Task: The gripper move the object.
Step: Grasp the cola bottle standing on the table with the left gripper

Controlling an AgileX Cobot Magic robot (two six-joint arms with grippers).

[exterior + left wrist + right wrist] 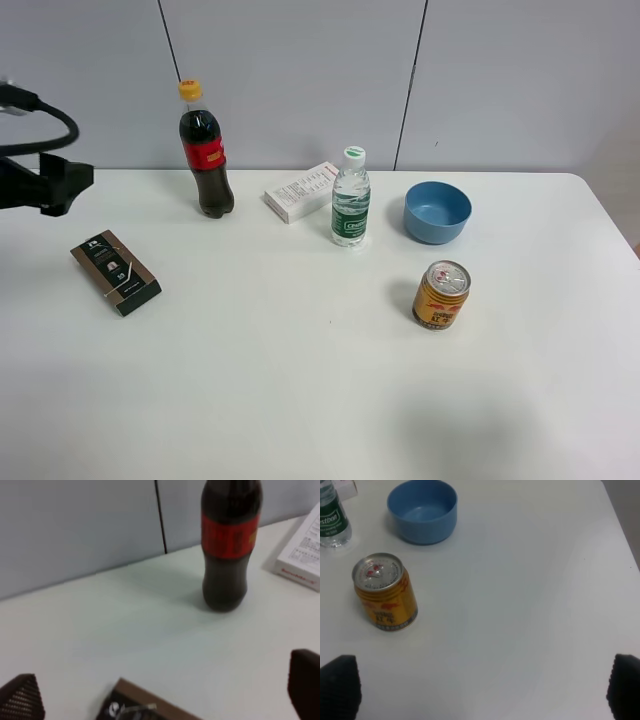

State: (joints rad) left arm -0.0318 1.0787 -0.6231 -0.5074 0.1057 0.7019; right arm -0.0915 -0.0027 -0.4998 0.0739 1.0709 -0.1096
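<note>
My left gripper is to go to the cola bottle next and close around its red label (205, 154) (229, 536), below the yellow-orange cap.
The cola bottle (205, 150), with dark liquid, a red label and a yellow-orange cap, stands upright at the back left of the white table (300, 380). My left gripper (65, 185) hovers at the far left edge, well to the left of the bottle. In the left wrist view the gripper (162, 700) is open and empty, with its black fingertips (20, 700) wide apart, and the bottle (227, 555) stands ahead of it. My right gripper (481, 687) is open and empty over bare table. It is out of view in the exterior high view.
A brown-black flat box (115, 272) lies near the left gripper. A white box (300, 190), a green-labelled water bottle (350, 197) and a blue bowl (437, 211) stand along the back. A yellow can (441, 295) stands in front of the bowl.
</note>
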